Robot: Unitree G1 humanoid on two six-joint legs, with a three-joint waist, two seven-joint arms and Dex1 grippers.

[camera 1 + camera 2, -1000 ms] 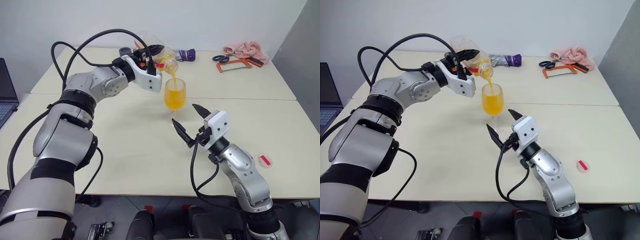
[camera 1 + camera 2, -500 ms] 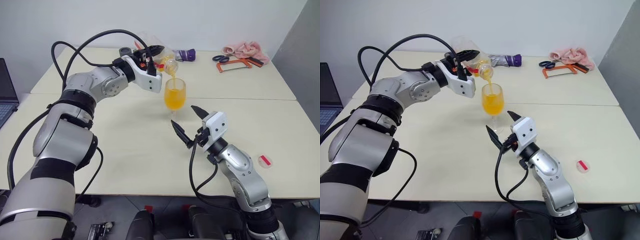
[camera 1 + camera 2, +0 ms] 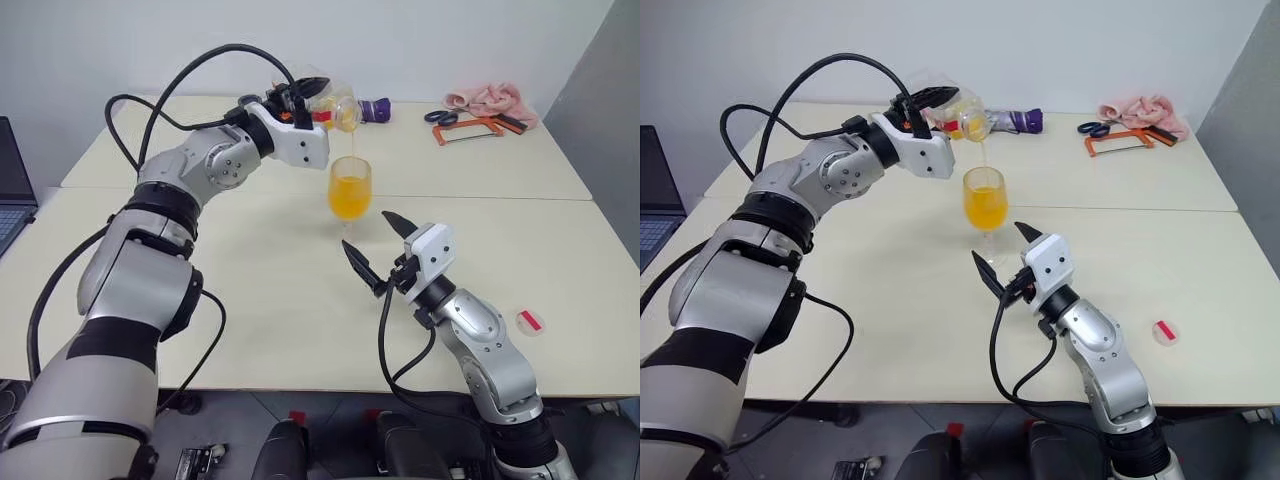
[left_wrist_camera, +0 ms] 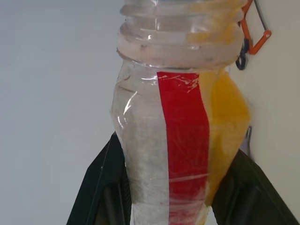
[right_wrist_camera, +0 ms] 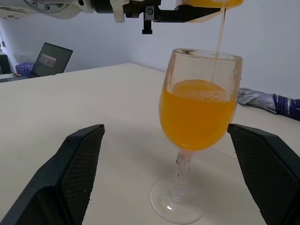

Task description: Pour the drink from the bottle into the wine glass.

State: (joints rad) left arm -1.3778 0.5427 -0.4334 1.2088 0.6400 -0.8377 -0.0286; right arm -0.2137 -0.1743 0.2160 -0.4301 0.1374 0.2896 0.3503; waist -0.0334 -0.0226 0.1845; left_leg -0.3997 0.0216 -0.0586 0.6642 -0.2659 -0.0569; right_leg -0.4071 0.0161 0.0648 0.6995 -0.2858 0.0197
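Note:
My left gripper will set the bottle down on the bare table (image 3: pixel 213 237) between the laptop and the wine glass. The bottle is now tipped above the wine glass.
The bottle (image 3: pixel 328 104) is tipped on its side above the wine glass (image 3: pixel 350 188), uncapped mouth over the rim, with my left gripper (image 3: pixel 305 97) shut on its body. A thin stream of the drink (image 3: pixel 352 142) falls into the glass, which is more than half full of orange liquid. In the left wrist view the bottle (image 4: pixel 154 122) sits between the black fingers (image 4: pixel 101 187), with some drink (image 4: pixel 227 115) left inside. My right gripper (image 3: pixel 368 232) stands open just in front of the glass, one finger (image 5: pixel 75 168) on each side of the stem (image 5: pixel 182 171), not touching it.
Along the back of the table lie a grey-and-purple folded umbrella (image 3: pixel 377 108), scissors (image 3: pixel 440 116), an orange-framed saw (image 3: pixel 470 128) and a pink cloth (image 3: pixel 490 98). A small red-and-white cap (image 3: pixel 529 321) lies at the right. A laptop (image 3: pixel 10 180) sits at the far left.
My left wrist has rolled and the bottle's mouth now sits higher above the glass. The stream has thinned. The right gripper has stayed where it was.

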